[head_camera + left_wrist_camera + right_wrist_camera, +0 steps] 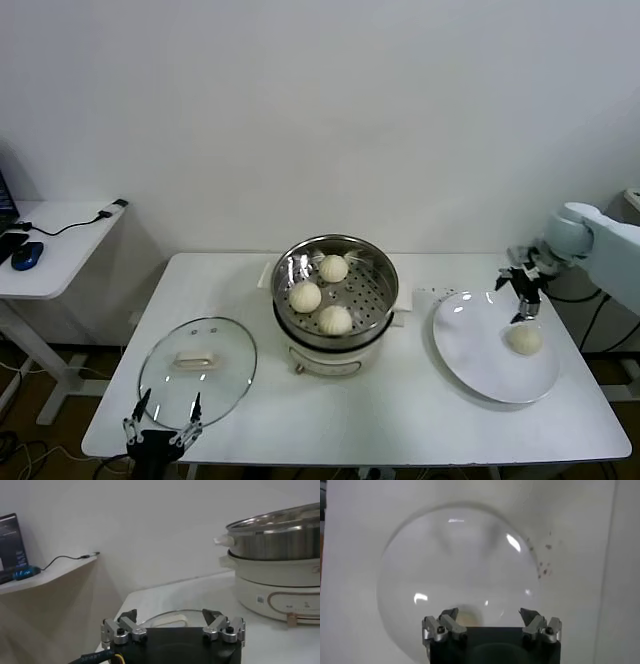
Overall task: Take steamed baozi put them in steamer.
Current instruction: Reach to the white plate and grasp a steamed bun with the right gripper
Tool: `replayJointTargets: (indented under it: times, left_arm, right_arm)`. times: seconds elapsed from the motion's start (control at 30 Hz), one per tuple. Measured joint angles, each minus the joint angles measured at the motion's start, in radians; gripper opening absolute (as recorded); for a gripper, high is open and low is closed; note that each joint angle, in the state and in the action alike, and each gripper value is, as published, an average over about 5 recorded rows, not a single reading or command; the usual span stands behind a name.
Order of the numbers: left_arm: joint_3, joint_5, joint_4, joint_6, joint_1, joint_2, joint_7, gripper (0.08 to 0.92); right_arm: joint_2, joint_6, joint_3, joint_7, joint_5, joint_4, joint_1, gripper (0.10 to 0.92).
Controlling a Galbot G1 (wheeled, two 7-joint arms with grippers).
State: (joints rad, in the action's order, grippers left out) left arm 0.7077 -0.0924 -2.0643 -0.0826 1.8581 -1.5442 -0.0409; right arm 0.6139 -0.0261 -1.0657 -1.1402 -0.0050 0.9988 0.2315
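Observation:
The baozi on the white plate is next: next my right gripper moves down to it and closes around the baozi's sides [527,340] [468,618].
The steamer [368,292], a shiny steel pot on a white base, stands mid-table and holds three baozi [333,268], [305,296], [335,320]. One more baozi [524,340] lies on the white plate [475,345] at the right. My right gripper [522,296] is open and empty, just above and behind that baozi. In the right wrist view the gripper [489,615] hangs over the plate [455,560], with the baozi [466,618] partly hidden by its body. My left gripper [160,425] is open and empty at the table's front left edge.
A round glass lid [197,372] with a white handle lies flat left of the steamer, just beyond the left gripper [170,617]. In the left wrist view the steamer [275,540] shows to one side. A small side table with a mouse [27,255] stands at far left.

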Motion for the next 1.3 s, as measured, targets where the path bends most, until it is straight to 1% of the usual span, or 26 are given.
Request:
replayJointTargets:
  times: [0.3, 0.67, 0.77, 1.0, 1.1, 1.3]
  left_arm:
    - [-0.004, -0.013, -0.001, 0.004, 0.0, -0.003, 0.009, 0.823]
    - [-0.008, -0.029, 0.003, 0.006, -0.001, -0.004, 0.011, 0.823]
    - [-0.008, -0.031, 0.006, 0.004, 0.0, -0.004, 0.01, 0.823]
    - [-0.01, -0.033, 0.007, 0.001, 0.0, -0.004, 0.01, 0.823]
    - [-0.011, -0.033, 0.006, 0.002, -0.002, -0.004, 0.01, 0.823]
    - [-0.012, -0.033, 0.005, 0.0, 0.002, -0.004, 0.01, 0.823]
  right_arm:
    - [0.024, 0.026, 0.192, -0.016, -0.113, -0.122, -0.16, 0.823]
    - [0.085, 0.044, 0.32, -0.025, -0.187, -0.224, -0.252, 0.82]
    - [0.098, 0.046, 0.338, -0.031, -0.198, -0.239, -0.262, 0.792]
    - [0.112, 0.049, 0.364, -0.043, -0.213, -0.264, -0.274, 0.653]
    - [0.114, 0.049, 0.372, -0.048, -0.213, -0.269, -0.277, 0.612]
    - [0.114, 0.048, 0.378, -0.056, -0.209, -0.269, -0.277, 0.573]
